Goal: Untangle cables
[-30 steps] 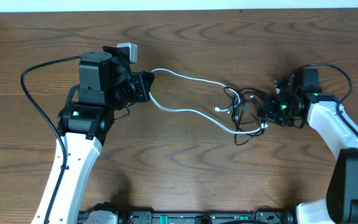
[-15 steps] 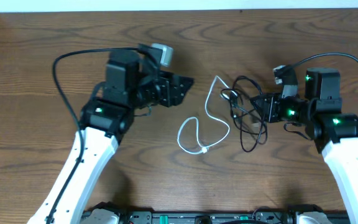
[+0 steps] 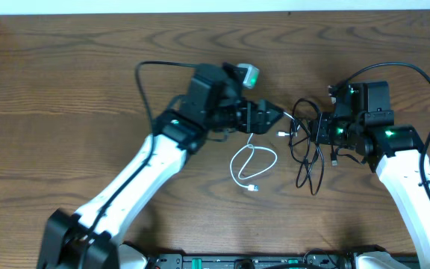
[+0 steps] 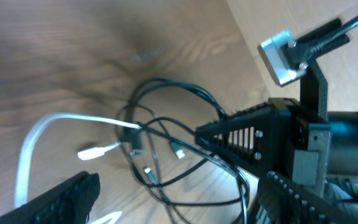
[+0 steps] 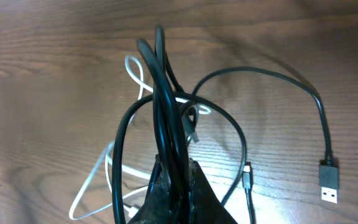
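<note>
I will move my left gripper next to the black cable's strands (image 3: 310,131) (image 4: 211,158) close beside my right gripper's fingers and close it there.
The black cable (image 3: 309,153) hangs in loose loops from my right gripper (image 3: 318,128), which is shut on a bunch of its strands (image 5: 166,106); its USB plug (image 5: 329,182) lies on the wood. The white cable (image 3: 253,160) lies in a loop on the table, one end plug (image 3: 254,187) toward the front, and its other end (image 4: 96,151) reaches into the black loops (image 4: 166,134). My left gripper (image 3: 275,116) is open just left of the black tangle, its fingers (image 4: 61,199) spread wide with black strands between them and nothing gripped.
Wooden table (image 3: 66,90) all round. The two grippers stand close together, nearly facing, with the right gripper's fingers (image 4: 247,134) visible in the left wrist view. Thick black arm cables (image 3: 394,71) arch over each arm.
My left gripper has opened and let go of the white cable, which dropped into a loop on the table. The left arm swung right up to the black tangle.
</note>
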`<state>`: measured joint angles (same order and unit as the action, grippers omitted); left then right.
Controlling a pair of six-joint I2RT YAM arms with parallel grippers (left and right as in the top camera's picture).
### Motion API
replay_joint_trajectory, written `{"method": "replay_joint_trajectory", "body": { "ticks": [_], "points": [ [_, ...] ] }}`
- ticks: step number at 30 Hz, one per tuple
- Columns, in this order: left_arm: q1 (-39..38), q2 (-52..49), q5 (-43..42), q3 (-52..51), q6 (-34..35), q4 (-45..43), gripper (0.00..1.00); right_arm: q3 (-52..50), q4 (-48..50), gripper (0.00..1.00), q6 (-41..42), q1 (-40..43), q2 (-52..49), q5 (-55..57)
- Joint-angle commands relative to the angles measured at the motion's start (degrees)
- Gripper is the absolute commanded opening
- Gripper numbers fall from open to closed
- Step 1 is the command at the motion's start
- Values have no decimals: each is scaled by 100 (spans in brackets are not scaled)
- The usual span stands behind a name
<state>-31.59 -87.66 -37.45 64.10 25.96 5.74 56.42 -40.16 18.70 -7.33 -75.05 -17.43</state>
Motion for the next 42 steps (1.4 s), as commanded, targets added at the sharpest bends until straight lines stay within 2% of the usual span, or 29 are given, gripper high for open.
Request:
{"method": "replay_joint_trajectory", "body": {
  "ticks": [1,6,17,20,27,33,41,42],
  "points": [
    [-345,-444,-94,26,802,-450,86,68,22,1,103,-26,4,61],
    [-577,-1016,-96,26,1537,-1115,85,68,28,1,103,-26,4,61],
    [-664,-1836,-92,26,2450,-2105,79,68,26,1,105,-28,4,57],
    [-664,-2068,-94,26,2874,-2361,71,68,22,1,103,-28,4,57],
    [-702,-2361,-87,26,3469,-3316,62,68,24,1,105,-28,4,59],
    [-833,-2361,-94,26,3589,-3521,51,66,20,1,101,-28,4,85],
    [-1185,-2361,-385,26,3582,-3499,47,66,17,1,103,-28,4,151],
    [-1209,-2361,-367,26,3582,-3499,43,66,15,1,103,-28,4,151]
  ]
}}
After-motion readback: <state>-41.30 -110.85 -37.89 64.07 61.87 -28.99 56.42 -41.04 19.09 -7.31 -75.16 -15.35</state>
